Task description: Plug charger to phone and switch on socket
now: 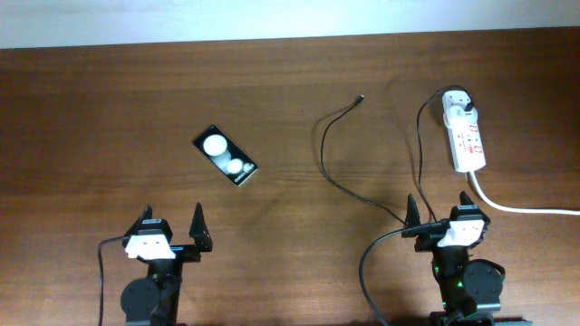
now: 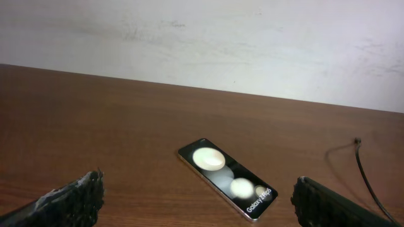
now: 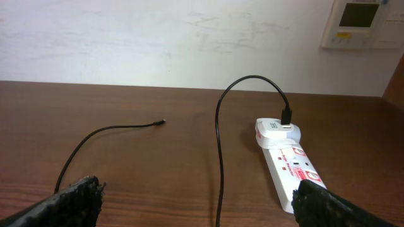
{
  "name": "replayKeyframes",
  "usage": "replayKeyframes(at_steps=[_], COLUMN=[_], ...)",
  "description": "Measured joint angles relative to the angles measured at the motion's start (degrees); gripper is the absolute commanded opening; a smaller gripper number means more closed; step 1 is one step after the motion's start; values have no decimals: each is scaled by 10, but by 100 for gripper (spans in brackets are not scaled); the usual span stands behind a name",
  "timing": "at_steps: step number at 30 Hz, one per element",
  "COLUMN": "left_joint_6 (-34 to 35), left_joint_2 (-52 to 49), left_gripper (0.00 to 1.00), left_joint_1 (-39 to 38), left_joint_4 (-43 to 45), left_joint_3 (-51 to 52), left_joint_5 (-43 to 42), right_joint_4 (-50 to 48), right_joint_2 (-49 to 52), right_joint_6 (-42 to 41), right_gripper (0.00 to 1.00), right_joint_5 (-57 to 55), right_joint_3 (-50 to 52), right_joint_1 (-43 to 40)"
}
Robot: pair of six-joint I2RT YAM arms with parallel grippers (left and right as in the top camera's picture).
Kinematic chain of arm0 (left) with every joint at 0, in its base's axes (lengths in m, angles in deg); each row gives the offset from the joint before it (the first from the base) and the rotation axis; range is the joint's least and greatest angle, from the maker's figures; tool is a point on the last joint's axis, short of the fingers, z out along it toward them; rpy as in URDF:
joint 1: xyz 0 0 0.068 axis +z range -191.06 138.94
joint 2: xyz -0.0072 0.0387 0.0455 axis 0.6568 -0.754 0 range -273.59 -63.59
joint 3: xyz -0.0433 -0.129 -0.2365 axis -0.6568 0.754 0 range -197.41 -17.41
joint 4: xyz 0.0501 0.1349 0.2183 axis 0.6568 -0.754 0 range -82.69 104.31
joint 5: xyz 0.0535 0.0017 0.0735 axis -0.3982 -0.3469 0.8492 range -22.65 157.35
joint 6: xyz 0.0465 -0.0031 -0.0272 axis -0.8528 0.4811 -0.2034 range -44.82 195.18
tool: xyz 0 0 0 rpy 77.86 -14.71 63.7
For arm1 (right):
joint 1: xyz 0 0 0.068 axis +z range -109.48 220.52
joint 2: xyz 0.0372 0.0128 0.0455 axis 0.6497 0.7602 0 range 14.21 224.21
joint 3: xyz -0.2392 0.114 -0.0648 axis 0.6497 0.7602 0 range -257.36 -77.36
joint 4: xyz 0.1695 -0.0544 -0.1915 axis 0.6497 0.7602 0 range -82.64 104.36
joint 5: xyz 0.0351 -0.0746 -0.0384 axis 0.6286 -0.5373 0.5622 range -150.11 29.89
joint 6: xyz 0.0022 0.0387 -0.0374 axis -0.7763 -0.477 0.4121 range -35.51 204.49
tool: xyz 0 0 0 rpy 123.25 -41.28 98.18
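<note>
My left gripper needs to close across the middle of the phone (image 1: 224, 152) (image 2: 226, 175) with its fingers on the long sides, so the phone's end with the lettering stays clear.
The phone (image 1: 226, 156), a glossy black slab with two white round spots, lies flat on the wooden table, left of centre; it also shows in the left wrist view (image 2: 227, 178). The charger cable (image 1: 328, 149) is thin and black; its plug tip (image 1: 361, 98) lies free on the table, also in the right wrist view (image 3: 163, 121). The white socket strip (image 1: 466, 139) lies at the far right with a white plug in it; it also shows in the right wrist view (image 3: 287, 165). My left gripper (image 1: 170, 222) is open and empty, near of the phone. My right gripper (image 1: 437, 208) is open and empty, near of the socket.
A thick white cord (image 1: 526, 209) runs from the socket off the right edge. A thicker black robot cable (image 1: 372, 272) loops by the right arm's base. A white wall (image 3: 158, 38) stands behind the table, with a wall controller (image 3: 361, 22) at the right.
</note>
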Motion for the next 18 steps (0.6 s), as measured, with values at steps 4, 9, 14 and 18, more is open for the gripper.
replayKeyframes(at_steps=[4, 9, 14, 18], left_joint_6=[0, 0, 0, 0], left_joint_2=[0, 0, 0, 0], left_gripper=[99, 99, 99, 99], left_joint_1=[0, 0, 0, 0], left_joint_4=[0, 0, 0, -1], left_joint_3=[0, 0, 0, 0], left_joint_5=[0, 0, 0, 7], right_joint_4=[0, 0, 0, 0], right_joint_2=[0, 0, 0, 0], right_joint_6=[0, 0, 0, 0], right_gripper=[99, 99, 99, 99], right_joint_5=[0, 0, 0, 0], right_joint_3=[0, 0, 0, 0], right_joint_1=[0, 0, 0, 0])
